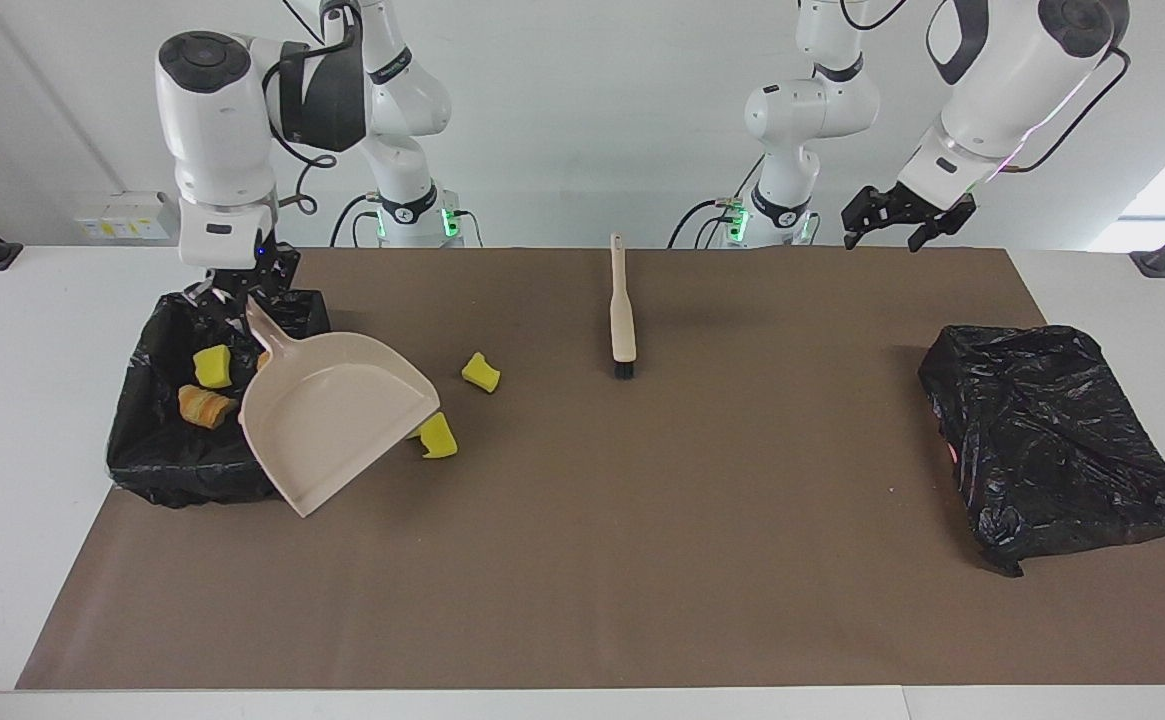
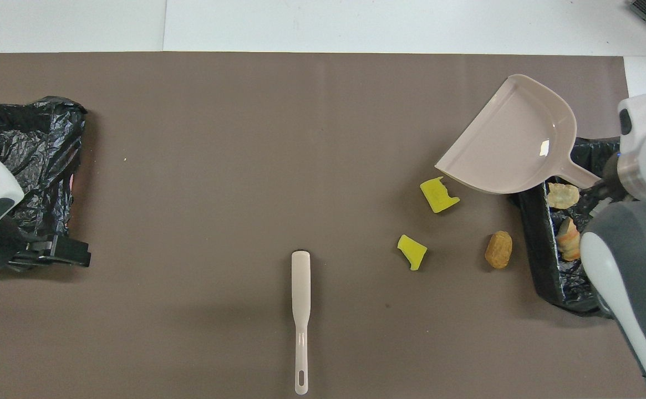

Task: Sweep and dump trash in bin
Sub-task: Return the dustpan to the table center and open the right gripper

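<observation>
Next, my right gripper puts the beige dustpan down on the open brown mat (image 2: 311,145), past the brush's broad end.
My right gripper (image 1: 238,298) is shut on the handle of the beige dustpan (image 1: 337,415), over the bin's edge. The pan (image 2: 514,147) hangs tilted over the mat beside the black-lined bin (image 1: 157,470). Inside the bin lie a yellow sponge chunk (image 1: 212,365) and bread-like lumps (image 1: 204,405). On the mat lie two yellow chunks (image 2: 439,195) (image 2: 412,251) and a brown lump (image 2: 498,250); the facing view's pan hides the lump. The beige-handled brush (image 1: 623,315) lies alone mid-mat. My left gripper (image 1: 882,240) hangs open and empty, high over the mat's edge.
A crumpled black plastic bag (image 1: 1052,440) lies at the left arm's end of the brown mat (image 1: 642,560). White tabletop surrounds the mat.
</observation>
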`<move>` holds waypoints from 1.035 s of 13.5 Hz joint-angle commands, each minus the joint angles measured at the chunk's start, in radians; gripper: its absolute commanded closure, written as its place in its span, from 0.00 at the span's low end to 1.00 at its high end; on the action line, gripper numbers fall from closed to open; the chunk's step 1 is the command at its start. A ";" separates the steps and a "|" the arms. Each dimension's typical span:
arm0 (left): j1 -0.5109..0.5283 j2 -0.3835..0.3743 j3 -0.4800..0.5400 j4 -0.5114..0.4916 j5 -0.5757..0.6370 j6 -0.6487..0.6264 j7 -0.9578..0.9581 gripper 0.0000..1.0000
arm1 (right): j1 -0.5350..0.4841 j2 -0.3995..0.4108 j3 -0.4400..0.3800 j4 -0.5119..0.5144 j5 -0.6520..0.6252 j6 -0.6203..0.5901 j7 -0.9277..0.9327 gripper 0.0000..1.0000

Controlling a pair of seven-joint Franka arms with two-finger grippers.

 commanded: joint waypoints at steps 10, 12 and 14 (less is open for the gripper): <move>0.023 0.161 -0.009 0.192 0.033 0.020 0.012 0.00 | 0.333 0.244 0.001 0.112 0.187 0.121 0.978 1.00; -0.049 0.157 0.070 0.184 0.033 0.023 0.012 0.00 | 0.416 0.328 0.001 0.169 0.188 0.158 1.140 1.00; -0.095 0.160 0.130 0.187 0.033 0.023 0.012 0.00 | 0.473 0.423 0.001 0.250 0.185 0.181 1.254 1.00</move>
